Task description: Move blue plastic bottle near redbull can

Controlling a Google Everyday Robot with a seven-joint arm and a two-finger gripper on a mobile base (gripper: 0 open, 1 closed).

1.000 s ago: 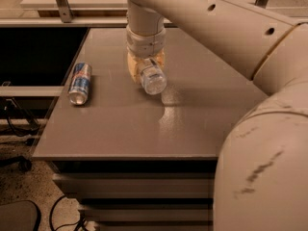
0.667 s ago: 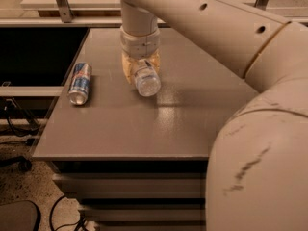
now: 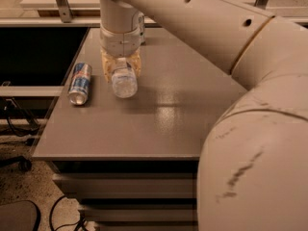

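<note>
The robot's gripper should release the blue plastic bottle on the grey table [image 3: 100,78] next to the redbull can, toward the middle of the table.
The redbull can [image 3: 80,83] lies on its side near the left edge of the grey table [image 3: 159,124], silver top toward me. My gripper [image 3: 121,66] hangs from the big white arm and is shut on the plastic bottle [image 3: 123,82], a clear bottle held lying lengthwise with its bottom end facing me, just above the table. The bottle is a short way to the right of the can, roughly parallel to it and not touching it. Its cap end is hidden under the gripper.
The white arm [image 3: 231,57] fills the right and top of the view and hides the table's right side. A pale object [image 3: 141,27] stands behind the wrist at the table's back. Left of the table are a drop to the floor and cables [image 3: 19,124].
My gripper has carried the bottle leftward across the table, from the middle toward the can. The can has not moved.
</note>
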